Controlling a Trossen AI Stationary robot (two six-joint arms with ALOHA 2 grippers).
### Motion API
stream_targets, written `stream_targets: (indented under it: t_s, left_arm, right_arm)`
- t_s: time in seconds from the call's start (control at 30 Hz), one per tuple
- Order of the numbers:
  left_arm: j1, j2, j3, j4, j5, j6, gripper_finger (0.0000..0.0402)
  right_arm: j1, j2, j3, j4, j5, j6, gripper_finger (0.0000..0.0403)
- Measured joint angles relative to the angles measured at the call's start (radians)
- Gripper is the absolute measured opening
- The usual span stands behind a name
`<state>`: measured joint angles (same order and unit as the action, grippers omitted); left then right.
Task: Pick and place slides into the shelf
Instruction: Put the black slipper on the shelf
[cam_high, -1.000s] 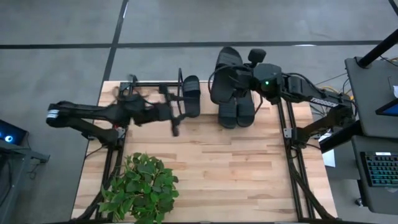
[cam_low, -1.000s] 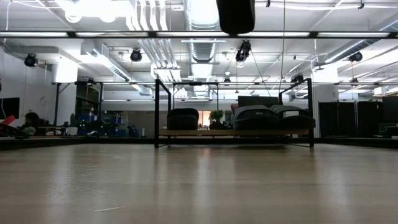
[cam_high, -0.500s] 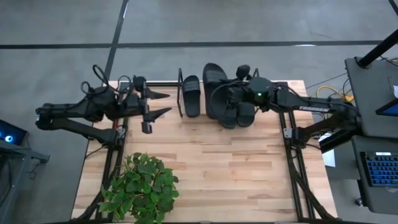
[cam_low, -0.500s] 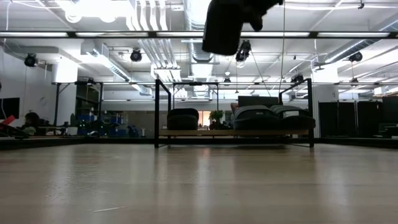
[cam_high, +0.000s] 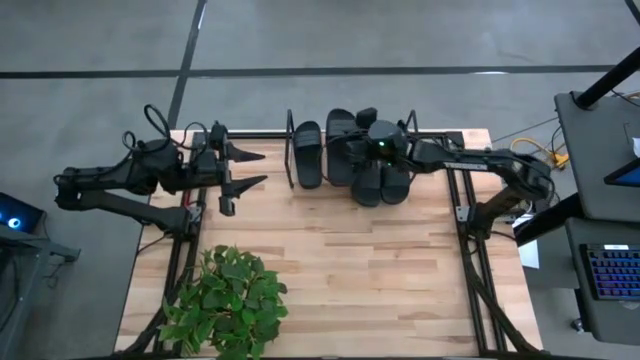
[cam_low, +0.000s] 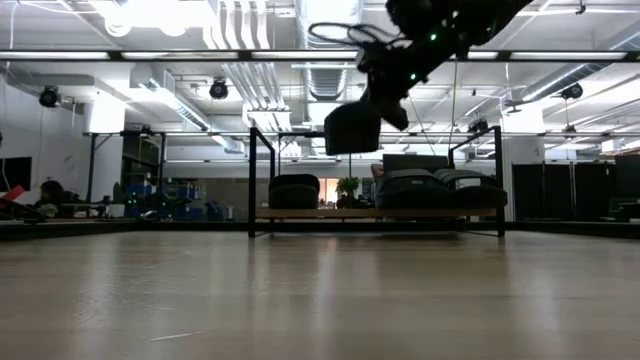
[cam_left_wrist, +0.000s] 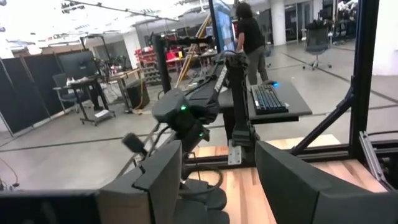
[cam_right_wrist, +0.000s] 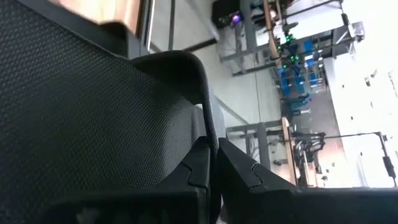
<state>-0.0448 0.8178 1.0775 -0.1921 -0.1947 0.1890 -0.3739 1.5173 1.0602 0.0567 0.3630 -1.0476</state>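
My right gripper is to place the fourth slide on the shelf (cam_high: 338, 153). Next, I let go of it there, between the lone slide and the side-by-side pair.
The shelf (cam_high: 291, 135) stands at the table's far edge. On its wood board (cam_low: 350, 213) rest three black slides on their soles: one at the left (cam_high: 307, 155) and two side by side at the right (cam_high: 382, 183). A fourth slide (cam_low: 352, 128) hangs above the shelf between them, with my right gripper (cam_low: 380, 98) shut on it. My left gripper (cam_high: 262, 167) is open and level, left of the shelf, pointing toward it with nothing between its fingers. My right gripper pinches a thin curved edge of the slide's strap (cam_right_wrist: 207, 134) between its two fingers. The fingers come from the table's right side, slanting down. The slide (cam_high: 340, 140) hangs tilted below them, clear of the shelf board.
A potted plant (cam_high: 225, 300) stands at the near left of the table. Black arm-mount frames (cam_high: 470, 250) run along both sides. Bare wood lies in the table's middle and near right. A person (cam_left_wrist: 249, 31) stands in the room beyond the table.
My right gripper has come down with the slide from higher above the shelf to just above it, shifting left; the slide now hangs lower and tilted. My left gripper has drawn back from the shelf toward the table's left edge and rolled.
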Motion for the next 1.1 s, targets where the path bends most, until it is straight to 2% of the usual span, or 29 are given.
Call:
stream_targets:
  t_s: [0.23,0.37,0.5,0.8,1.1]
  left_arm:
    - [0.000,0.010,-0.001,-0.027,-0.012,0.001,0.0189]
    - [0.000,0.009,-0.002,-0.037,-0.028,0.001,0.0189]
    - [0.001,0.002,-0.005,-0.040,-0.030,0.001,0.0189]
    - [0.000,0.000,-0.007,-0.064,-0.031,0.001,0.0189]
    - [0.001,0.012,-0.007,-0.065,-0.031,0.001,0.0189]
  right_arm:
    - [-0.029,0.138,0.087,-0.006,0.001,-0.066,0.0008]
    - [-0.048,0.186,0.135,-0.065,0.002,-0.086,0.0008]
    - [-0.071,0.197,0.142,-0.108,-0.001,-0.089,0.0008]
    - [-0.103,0.201,0.120,-0.070,-0.079,-0.079,0.0008]
    - [-0.112,0.256,0.128,-0.044,-0.081,-0.100,0.0008]
